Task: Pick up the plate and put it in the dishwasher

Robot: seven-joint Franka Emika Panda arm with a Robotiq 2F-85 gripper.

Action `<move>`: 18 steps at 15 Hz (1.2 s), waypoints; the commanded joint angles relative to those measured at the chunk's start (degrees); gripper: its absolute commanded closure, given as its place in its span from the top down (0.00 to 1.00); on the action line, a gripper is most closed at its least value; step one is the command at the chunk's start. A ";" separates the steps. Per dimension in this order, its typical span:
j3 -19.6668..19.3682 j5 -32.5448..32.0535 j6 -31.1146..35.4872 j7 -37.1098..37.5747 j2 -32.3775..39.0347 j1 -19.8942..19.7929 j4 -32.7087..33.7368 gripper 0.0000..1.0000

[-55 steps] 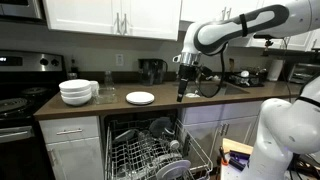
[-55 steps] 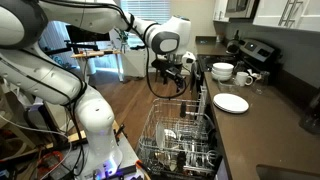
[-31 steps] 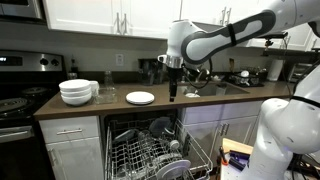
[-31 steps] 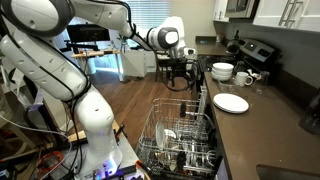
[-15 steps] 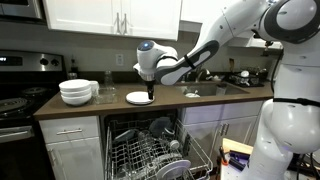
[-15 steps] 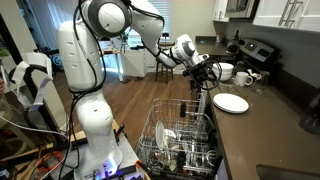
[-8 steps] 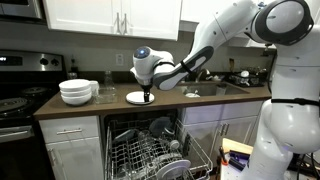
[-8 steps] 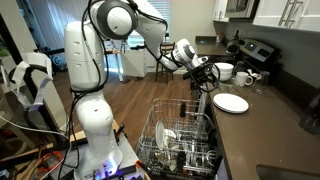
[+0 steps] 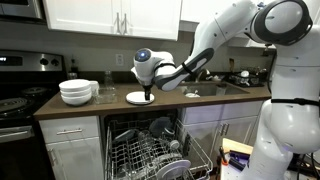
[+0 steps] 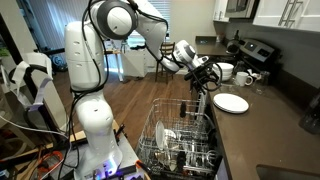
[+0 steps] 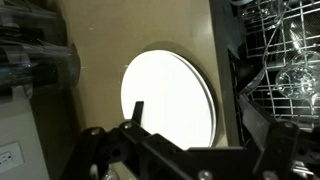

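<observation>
The robot's gripper will next go to the plate's edge (image 9: 137, 103) (image 11: 213, 110) facing the open dishwasher and close there.
The plate (image 9: 138, 97) is small, flat and white and lies on the brown countertop; it also shows in an exterior view (image 10: 231, 103) and in the wrist view (image 11: 165, 95). My gripper (image 9: 149, 96) hangs just over the plate's near edge, also seen in an exterior view (image 10: 204, 84). In the wrist view my gripper (image 11: 195, 115) is open, its two dark fingers spread above the plate, not touching it. The dishwasher (image 9: 150, 152) stands open below the counter with its wire rack (image 10: 180, 135) pulled out; the rack also shows in the wrist view (image 11: 280, 50).
A stack of deeper white bowls (image 9: 77, 92) sits left of the plate, with glasses beside it. A black stove (image 9: 15, 108) stands at the counter's end. The rack holds several dishes. A sink area with clutter (image 9: 235, 78) lies further along the counter.
Over the last few seconds the arm has moved across and a little lower, over the plate's edge. The plate has not moved.
</observation>
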 commanded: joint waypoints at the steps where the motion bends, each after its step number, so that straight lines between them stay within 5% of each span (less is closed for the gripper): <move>1: -0.46 -6.48 1.17 4.79 1.66 -0.23 1.72 1.00; 9: -0.38 -11.23 -1.33 12.20 9.41 0.51 9.36 1.00; 18: -0.29 -7.07 -6.61 15.88 18.80 2.08 19.18 1.00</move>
